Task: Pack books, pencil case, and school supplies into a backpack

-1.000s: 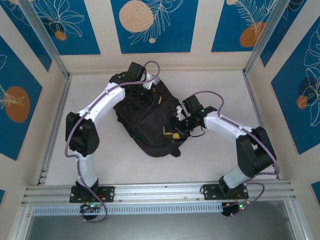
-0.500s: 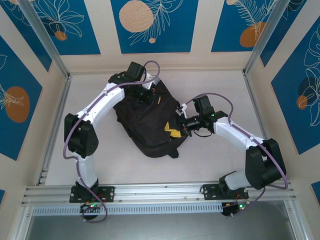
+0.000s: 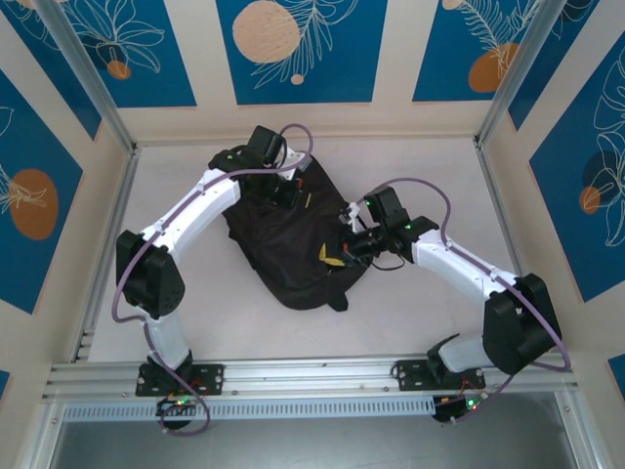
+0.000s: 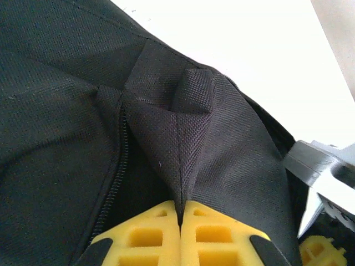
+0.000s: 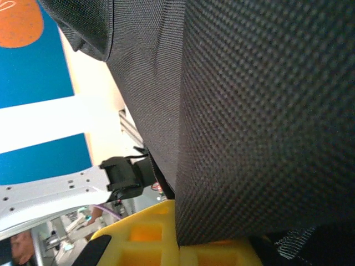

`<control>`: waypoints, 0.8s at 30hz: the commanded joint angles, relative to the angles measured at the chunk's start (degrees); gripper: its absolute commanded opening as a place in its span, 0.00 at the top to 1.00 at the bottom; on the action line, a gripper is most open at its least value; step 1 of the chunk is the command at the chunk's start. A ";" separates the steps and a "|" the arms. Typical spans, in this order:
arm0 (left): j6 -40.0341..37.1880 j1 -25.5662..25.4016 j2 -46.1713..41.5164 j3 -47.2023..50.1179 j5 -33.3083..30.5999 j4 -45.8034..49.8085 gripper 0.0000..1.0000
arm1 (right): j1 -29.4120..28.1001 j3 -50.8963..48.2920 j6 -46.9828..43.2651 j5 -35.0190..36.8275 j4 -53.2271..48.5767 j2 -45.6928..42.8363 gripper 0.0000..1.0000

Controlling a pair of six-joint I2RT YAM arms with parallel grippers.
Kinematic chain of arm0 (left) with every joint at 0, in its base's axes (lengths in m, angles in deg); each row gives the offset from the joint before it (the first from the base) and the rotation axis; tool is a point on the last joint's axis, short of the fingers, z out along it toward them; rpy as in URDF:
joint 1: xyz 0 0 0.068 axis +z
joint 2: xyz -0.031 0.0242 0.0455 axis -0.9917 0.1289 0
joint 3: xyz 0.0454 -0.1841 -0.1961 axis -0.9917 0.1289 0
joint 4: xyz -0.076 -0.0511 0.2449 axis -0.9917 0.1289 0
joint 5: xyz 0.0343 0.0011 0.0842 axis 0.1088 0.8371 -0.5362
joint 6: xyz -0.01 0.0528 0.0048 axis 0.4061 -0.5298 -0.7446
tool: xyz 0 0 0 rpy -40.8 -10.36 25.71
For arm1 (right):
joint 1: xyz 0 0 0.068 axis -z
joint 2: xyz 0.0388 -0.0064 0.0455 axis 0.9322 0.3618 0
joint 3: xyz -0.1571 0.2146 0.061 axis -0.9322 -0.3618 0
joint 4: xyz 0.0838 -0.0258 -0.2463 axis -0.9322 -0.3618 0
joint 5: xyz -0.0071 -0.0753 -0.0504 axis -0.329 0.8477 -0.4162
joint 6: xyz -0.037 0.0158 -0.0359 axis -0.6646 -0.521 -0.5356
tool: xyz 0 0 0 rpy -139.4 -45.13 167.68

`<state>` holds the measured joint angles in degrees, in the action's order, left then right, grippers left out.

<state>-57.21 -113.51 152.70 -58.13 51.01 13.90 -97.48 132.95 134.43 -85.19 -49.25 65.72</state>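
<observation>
The black backpack lies at a slant with my left gripper at its far end, so that gripper should take the backpack's near edge (image 3: 264, 281) and help turn it square.
The black backpack (image 3: 283, 249) lies in the middle of the table. My left gripper (image 3: 289, 191) is at its far top end, shut on a raised fold of black fabric (image 4: 186, 138) beside the zip (image 4: 118, 166); its yellow fingertips (image 4: 180, 209) pinch that fold. My right gripper (image 3: 339, 256) is at the backpack's right side, shut on a thick layer of black fabric (image 5: 249, 111) that runs down between its yellow pads (image 5: 145, 235). The books, pencil case and school supplies are hidden.
White tabletop (image 3: 430, 313) surrounds the backpack, with an aluminium rail (image 3: 312, 376) along the near edge and frame posts at the sides. The left arm (image 5: 61, 191) shows in the right wrist view, and part of the right gripper (image 4: 327, 177) shows in the left wrist view.
My right gripper has moved left against the backpack's right side and closed on its fabric. The left gripper has stayed shut on the top fold, its arm shifting slightly.
</observation>
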 commanded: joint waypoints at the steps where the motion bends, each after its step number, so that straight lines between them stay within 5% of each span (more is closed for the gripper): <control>1: -0.54 -0.47 -2.87 -0.09 -2.33 1.79 0.95 | -0.06 3.58 -5.06 9.10 -7.19 -0.55 1.00; 5: -2.16 -1.02 -2.55 -0.52 -4.27 2.34 0.50 | 0.03 0.54 -4.39 7.88 -5.96 -2.42 1.00; 11: -5.28 -3.38 1.69 -1.07 -4.71 3.79 0.39 | 0.93 -1.08 -3.11 5.39 -3.17 -3.54 1.00; 14: -6.05 -4.25 5.06 -2.69 -5.58 5.11 0.50 | 1.93 -0.37 -3.60 3.98 -3.25 -4.12 1.00; 17: -6.47 -4.59 7.15 -5.93 -8.54 6.94 0.94 | 2.62 0.59 -5.12 4.25 -5.13 -4.49 1.00; 18: -6.50 -4.49 7.09 -6.78 -8.88 7.13 1.00 | 2.82 0.80 -5.86 4.41 -5.97 -4.50 1.00; 24: -5.60 -4.49 1.52 -5.99 -6.42 3.87 1.00 | 3.80 0.87 -9.56 5.45 -9.27 -4.46 0.97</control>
<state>-62.59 -117.38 158.58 -62.94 43.17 18.91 -94.33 132.25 128.12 -79.56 -56.44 62.92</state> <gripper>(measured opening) 0.041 0.060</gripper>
